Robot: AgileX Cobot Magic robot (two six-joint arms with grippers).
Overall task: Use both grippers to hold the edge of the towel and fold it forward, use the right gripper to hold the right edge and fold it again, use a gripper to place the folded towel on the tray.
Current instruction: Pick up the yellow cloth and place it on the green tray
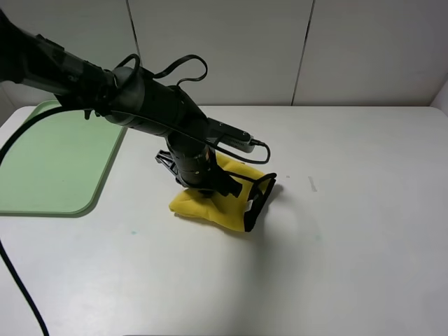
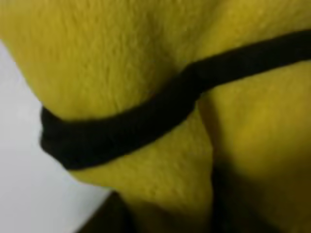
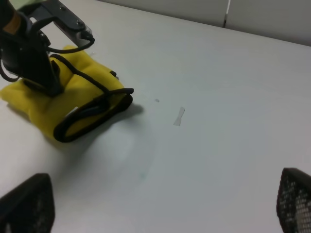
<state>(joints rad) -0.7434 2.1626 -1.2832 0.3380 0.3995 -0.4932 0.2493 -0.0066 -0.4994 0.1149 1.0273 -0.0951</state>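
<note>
The yellow towel will leave my left gripper on the mint-green tray, just inside the rim [image 1: 57,162] facing the table's middle.
The yellow towel [image 1: 203,208] lies folded in a thick bundle at the middle of the table, its black-trimmed edge [image 1: 256,204] stacked on the right side. My left gripper [image 1: 210,183] reaches down into the top of the bundle, and the cloth puckers around its buried fingers. The left wrist view is filled with yellow towel [image 2: 121,58] and a band of black edge [image 2: 146,121]. In the right wrist view the towel [image 3: 29,104] and the left gripper [image 3: 46,80] are at the upper left. My right gripper [image 3: 160,208] is open over bare table. The mint-green tray [image 1: 49,168] lies at the left.
The white table [image 1: 350,210] carries a small pale mark [image 3: 179,116] to the right of the towel. A light panelled wall [image 1: 280,49] runs behind the table's far edge. The left arm's black cable [image 1: 21,280] hangs over the table's front left.
</note>
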